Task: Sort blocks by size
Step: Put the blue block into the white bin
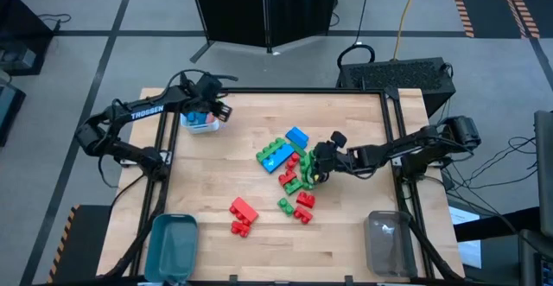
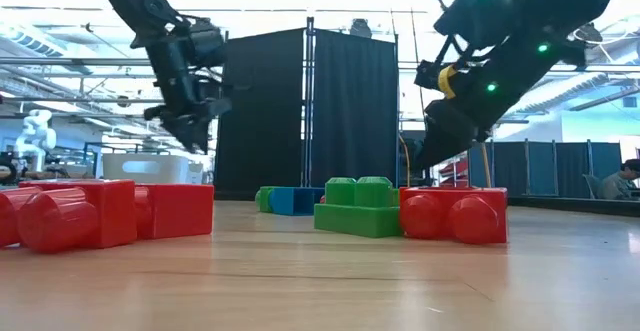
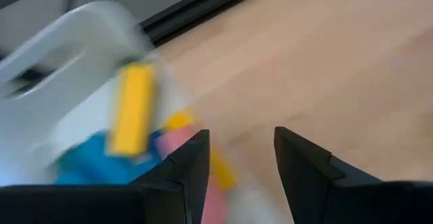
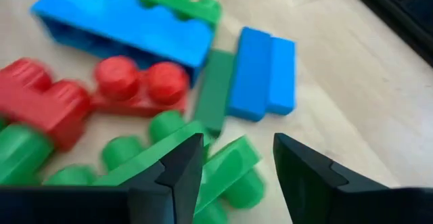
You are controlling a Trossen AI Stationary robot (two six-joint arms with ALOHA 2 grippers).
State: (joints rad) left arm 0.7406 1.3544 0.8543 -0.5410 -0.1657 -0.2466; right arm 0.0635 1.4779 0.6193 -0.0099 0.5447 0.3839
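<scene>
The outer flat blue piece, farther from the long blue brick, will be gripped by my right gripper at its end (image 1: 304, 139) (image 4: 280, 101) toward the green bricks.
Blocks lie in a loose pile (image 1: 294, 163) at the table's middle: a long blue brick (image 4: 122, 24), red bricks (image 4: 139, 82), green bricks (image 4: 223, 166) and a flat blue piece (image 4: 260, 72). Two red blocks (image 1: 244, 215) lie nearer the front. My right gripper (image 4: 237, 139) hangs open just above the green bricks at the pile's right side (image 1: 318, 163), touching none that I can see. My left gripper (image 3: 240, 132) stands open and empty over the white bin (image 3: 74, 48) at the far left (image 1: 200, 123), which holds a yellow bar (image 3: 132, 109) and blue and pink blocks.
A teal bin (image 1: 173, 247) stands at the front left corner and a clear bin (image 1: 389, 243) at the front right. Bare wood lies between them and along the table's far right. In the low view, red blocks (image 2: 100, 211) sit close to the front edge.
</scene>
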